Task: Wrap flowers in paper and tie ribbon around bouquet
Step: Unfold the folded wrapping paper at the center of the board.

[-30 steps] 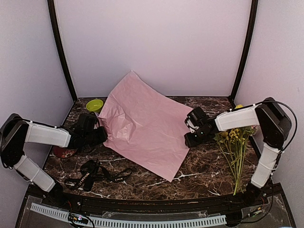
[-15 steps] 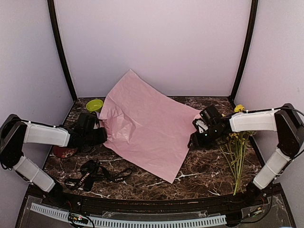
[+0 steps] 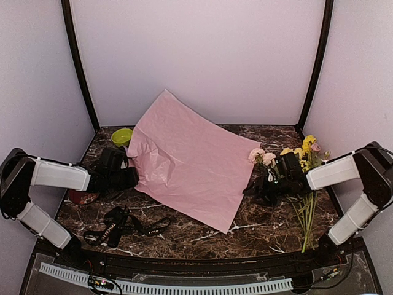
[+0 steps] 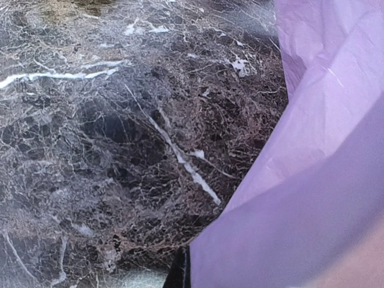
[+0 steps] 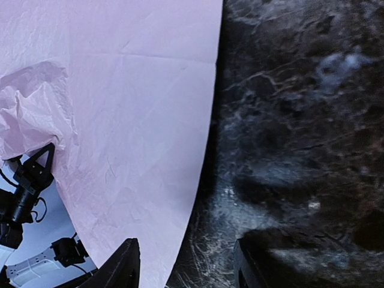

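Paper bunches beside my left gripper, so it should keep hold of the paper's edge [image 3: 142, 185] and help flatten the paper before laying flowers.
The paper [image 3: 184, 157] lies spread across the middle of the marble table, its left edge crumpled. My left gripper [image 3: 133, 178] is shut on that crumpled edge; in the left wrist view the paper [image 4: 324, 156] covers the jaws and only a dark fingertip [image 4: 180, 273] shows. My right gripper [image 3: 252, 191] is open at the sheet's right edge. In the right wrist view that gripper [image 5: 183, 270] straddles the edge of the paper [image 5: 132, 108], one finger over the sheet and one over marble. The flowers [image 3: 305, 184] lie at the far right, behind it. The ribbon [image 3: 123, 226] lies loose at front left.
A green bowl [image 3: 122, 136] stands at back left, behind the left gripper. A small red object [image 3: 81, 196] sits under the left forearm. Walls close in the table [image 3: 258, 221] on three sides. The left gripper [image 5: 33, 174] also shows in the right wrist view.
My right wrist has swung back to the right, its fingers moving only slightly nearer at the paper's right side, uncovering the blooms. The left arm and the paper have stayed put.
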Tool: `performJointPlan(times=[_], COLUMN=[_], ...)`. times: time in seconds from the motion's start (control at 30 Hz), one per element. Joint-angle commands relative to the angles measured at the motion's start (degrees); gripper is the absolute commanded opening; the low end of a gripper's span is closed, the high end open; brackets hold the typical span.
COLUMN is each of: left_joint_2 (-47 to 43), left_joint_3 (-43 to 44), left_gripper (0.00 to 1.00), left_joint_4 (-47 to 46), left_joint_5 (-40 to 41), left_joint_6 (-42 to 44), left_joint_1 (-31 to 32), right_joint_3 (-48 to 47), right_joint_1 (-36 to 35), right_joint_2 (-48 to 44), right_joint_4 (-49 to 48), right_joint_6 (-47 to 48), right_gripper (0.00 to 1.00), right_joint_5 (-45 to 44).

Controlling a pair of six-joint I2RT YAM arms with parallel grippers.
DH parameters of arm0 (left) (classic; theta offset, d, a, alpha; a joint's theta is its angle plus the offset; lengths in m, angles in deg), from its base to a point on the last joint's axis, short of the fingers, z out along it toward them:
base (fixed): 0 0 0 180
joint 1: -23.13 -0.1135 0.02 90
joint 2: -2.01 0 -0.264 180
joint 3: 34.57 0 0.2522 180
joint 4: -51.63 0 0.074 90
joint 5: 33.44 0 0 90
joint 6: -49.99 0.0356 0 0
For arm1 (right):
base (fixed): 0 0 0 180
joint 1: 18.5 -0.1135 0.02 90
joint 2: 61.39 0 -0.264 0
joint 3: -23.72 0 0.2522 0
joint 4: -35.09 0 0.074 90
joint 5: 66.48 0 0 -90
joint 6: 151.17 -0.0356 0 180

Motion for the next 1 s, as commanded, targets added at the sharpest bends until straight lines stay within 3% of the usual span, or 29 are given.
performJointPlan(times=[0.0, 0.27, 0.47, 0.83, 0.9, 0.97], left_joint_2=[-1.9, -1.3, -2.0, 0.2, 0.9, 1.2], left_joint_3=[-0.6, 0.3, 1.0, 3.9, 5.0, 6.2], left_gripper=[0.00, 0.00, 0.00, 0.00, 0.12, 0.35], left_joint_4=[0.1, -0.2, 1.2, 2.6, 3.3, 4.6], left_joint_5=[-1.1, -1.8, -1.5, -3.7, -4.9, -5.8], left_joint_6=[1.4, 2.4, 3.7, 7.6, 8.8, 9.4], left_joint_1=[-0.2, -0.2, -0.4, -0.6, -0.9, -1.3], right_joint_3=[0.4, -3.5, -8.0, -5.8, -5.1, -3.1], right_joint_1=[-2.4, -4.1, -4.2, -7.8, -8.0, -8.5], right_joint_2=[2.8, 9.8, 9.0, -2.0, -5.7, -8.2], right_joint_4=[-8.0, -16.7, -10.7, 10.4, 14.1, 15.4], right_joint_6=[-8.5, -13.8, -8.5, 3.2, 4.2, 3.9], right_gripper=[0.55, 0.54, 0.01, 0.00, 0.00, 0.00], right_joint_5=[3.4, 4.9, 2.0, -3.2, -4.7, -5.4])
